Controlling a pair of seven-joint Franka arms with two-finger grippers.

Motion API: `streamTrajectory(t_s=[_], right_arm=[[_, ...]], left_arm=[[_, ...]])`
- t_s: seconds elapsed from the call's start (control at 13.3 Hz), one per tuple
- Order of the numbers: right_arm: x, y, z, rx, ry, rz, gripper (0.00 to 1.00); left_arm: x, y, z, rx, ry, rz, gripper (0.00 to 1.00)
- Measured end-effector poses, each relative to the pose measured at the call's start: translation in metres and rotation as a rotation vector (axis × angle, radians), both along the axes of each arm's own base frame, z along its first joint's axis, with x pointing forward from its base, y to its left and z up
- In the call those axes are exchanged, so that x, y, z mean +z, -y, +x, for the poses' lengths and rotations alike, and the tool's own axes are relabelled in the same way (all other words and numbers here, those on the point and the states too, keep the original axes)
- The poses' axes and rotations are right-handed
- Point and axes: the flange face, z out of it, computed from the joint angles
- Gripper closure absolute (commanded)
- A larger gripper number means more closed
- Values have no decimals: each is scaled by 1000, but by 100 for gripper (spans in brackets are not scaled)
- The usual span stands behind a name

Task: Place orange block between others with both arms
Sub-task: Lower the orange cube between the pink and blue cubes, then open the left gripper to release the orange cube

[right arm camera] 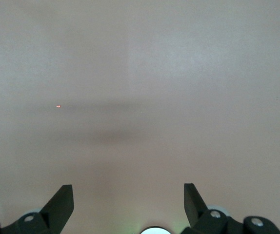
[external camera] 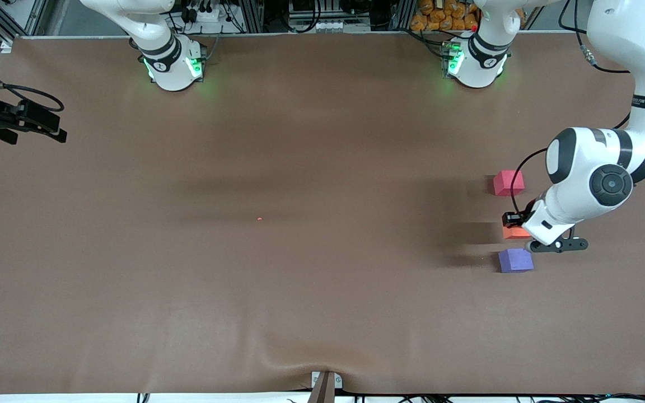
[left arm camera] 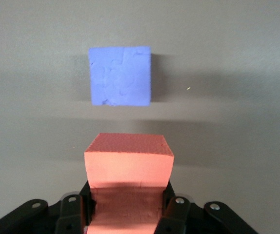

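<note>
My left gripper needs to put the orange block, now held well above the table, down on the mat (external camera: pixel 510 223) (left arm camera: pixel 116 173) between the pinkish-red cube and the purple-blue cube.
My left gripper (external camera: pixel 518 226) is shut on the orange block (external camera: pixel 514 233), well above the table near the left arm's end. In the front view the block shows between the pinkish-red cube (external camera: pixel 508 183), farther from the front camera, and the purple-blue cube (external camera: pixel 515 261), nearer to it. In the left wrist view the orange block (left arm camera: pixel 129 156) fills the space between the fingers (left arm camera: pixel 175 212) of the left gripper (left arm camera: pixel 129 207), with the purple-blue cube (left arm camera: pixel 120 75) just past it. The orange block is clear of the table. My right gripper (external camera: pixel 48 126) waits open at the right arm's end of the table, holding nothing (right arm camera: pixel 128 187).
A brown mat (external camera: pixel 300 291) covers the table. A tiny red speck (external camera: pixel 260 219) lies near the middle. Both arm bases (external camera: pixel 172 66) stand along the edge farthest from the front camera. The left arm's wrist (external camera: pixel 591 173) hangs beside the pinkish-red cube.
</note>
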Motion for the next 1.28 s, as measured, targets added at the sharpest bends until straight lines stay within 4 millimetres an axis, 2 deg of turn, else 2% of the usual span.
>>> streamTrajectory(t_s=[0.3,0.6,0.83,1.28], right_arm=[[0,0,0,0,-2,0,0],[0,0,0,0,-3,0,0],[-1,0,0,0,-4,0,0],[-1,0,0,1,-4,0,0]], left_arm=[[-29,-18,-17,-13,40,-14,100],[-49,-17,-32,-16,74,-25,100],[-53,-17,-35,-20,77,-27,100],[-61,-30,-39,-4,68,-29,100]])
